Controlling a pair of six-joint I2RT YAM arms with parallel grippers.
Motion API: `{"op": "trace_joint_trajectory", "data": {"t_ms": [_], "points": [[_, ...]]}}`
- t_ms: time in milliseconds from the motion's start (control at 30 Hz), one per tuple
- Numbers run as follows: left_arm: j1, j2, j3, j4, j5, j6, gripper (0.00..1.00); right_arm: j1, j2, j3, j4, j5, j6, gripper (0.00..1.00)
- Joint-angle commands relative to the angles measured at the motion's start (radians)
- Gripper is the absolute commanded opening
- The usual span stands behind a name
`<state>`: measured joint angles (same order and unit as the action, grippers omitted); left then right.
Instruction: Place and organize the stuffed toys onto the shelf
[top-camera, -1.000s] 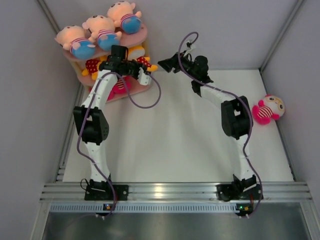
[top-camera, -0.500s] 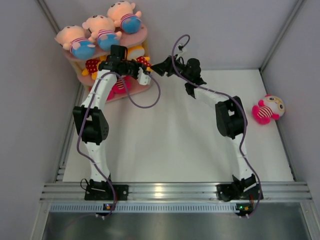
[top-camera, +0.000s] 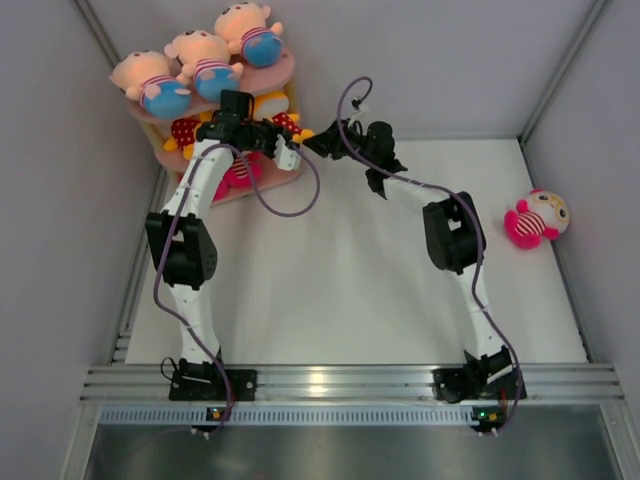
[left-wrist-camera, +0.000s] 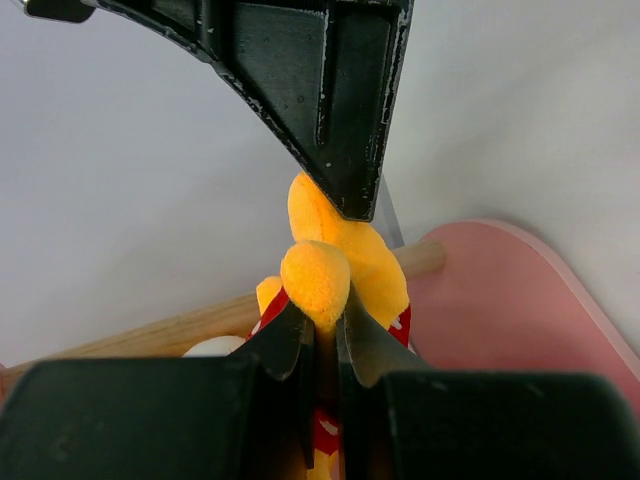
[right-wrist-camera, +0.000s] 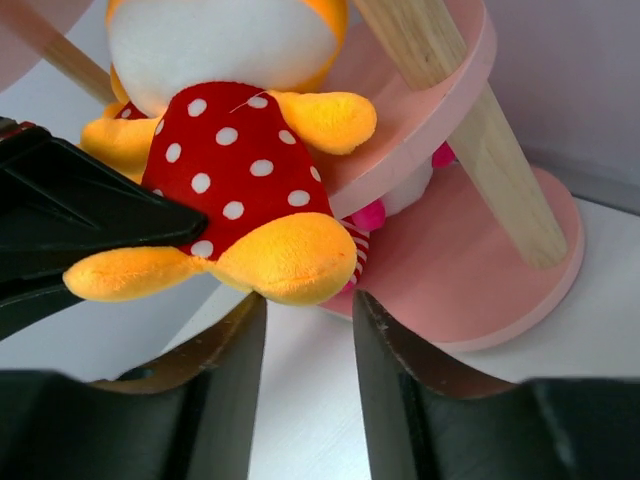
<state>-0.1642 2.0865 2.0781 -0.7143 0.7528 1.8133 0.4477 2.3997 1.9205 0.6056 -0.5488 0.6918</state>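
The yellow bear's lower body sticks out past the edge of the middle board, so I should have my right gripper close at the bear's foot (right-wrist-camera: 292, 260) and push the bear farther in.
The pink shelf (top-camera: 283, 72) stands at the back left, with three boy dolls (top-camera: 196, 58) on its top board. A yellow bear (top-camera: 277, 112) in red polka dots sits at the edge of the middle board. My left gripper (top-camera: 287, 152) is shut on one of its yellow limbs (left-wrist-camera: 318, 275). My right gripper (top-camera: 312, 143) is open right beside it, with the bear's foot (right-wrist-camera: 290, 258) just above the gap between its fingers (right-wrist-camera: 398, 375). A pink striped doll (top-camera: 535, 218) lies on the table at the far right. Another pink doll (top-camera: 238, 174) is on the bottom board.
White walls close in the table on the left, back and right. The shelf's wooden posts (right-wrist-camera: 470, 120) and bottom board (right-wrist-camera: 480, 285) are close to my right gripper. A second red polka-dot bear (top-camera: 184, 131) sits on the middle board's left.
My right gripper has moved left across the back of the table, up to the bear and the left gripper. The left arm and the toys have stayed put.
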Motion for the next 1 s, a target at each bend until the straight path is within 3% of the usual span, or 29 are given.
{"op": "trace_joint_trajectory", "data": {"t_ms": [0, 100, 167, 233, 333, 467, 567, 800, 900, 967], "points": [[0.018, -0.005, 0.002, 0.021, 0.036, 0.03, 0.0, 0.013, -0.001, 0.051, 0.032, -0.031, 0.018, 0.39], [0.018, -0.005, 0.0, 0.021, 0.033, 0.034, 0.0, 0.016, -0.014, 0.045, 0.054, -0.053, 0.028, 0.27], [0.018, -0.005, -0.001, 0.021, 0.031, 0.031, 0.0, 0.017, -0.028, 0.019, 0.1, -0.042, 0.029, 0.25], [0.02, -0.009, -0.006, 0.021, 0.031, 0.032, 0.0, 0.019, -0.043, 0.014, 0.114, -0.03, 0.031, 0.33], [0.02, -0.013, -0.012, 0.021, 0.031, 0.038, 0.0, 0.022, -0.042, 0.021, 0.112, -0.036, 0.028, 0.52], [0.02, -0.009, -0.012, 0.021, 0.028, 0.041, 0.0, 0.019, -0.034, 0.034, 0.111, -0.045, 0.02, 0.58], [0.02, -0.011, -0.01, 0.021, 0.031, 0.041, 0.0, 0.022, -0.022, 0.072, 0.094, -0.036, 0.014, 0.51], [0.022, -0.016, -0.013, 0.021, 0.026, 0.038, 0.0, 0.037, 0.032, 0.16, 0.045, -0.027, 0.009, 0.1], [0.023, -0.019, -0.021, 0.021, 0.025, 0.038, 0.0, 0.039, 0.033, 0.161, 0.072, -0.017, 0.029, 0.01], [0.023, -0.019, -0.026, 0.021, 0.022, 0.034, 0.35, 0.042, 0.03, 0.166, 0.06, 0.0, 0.019, 0.0]]}}
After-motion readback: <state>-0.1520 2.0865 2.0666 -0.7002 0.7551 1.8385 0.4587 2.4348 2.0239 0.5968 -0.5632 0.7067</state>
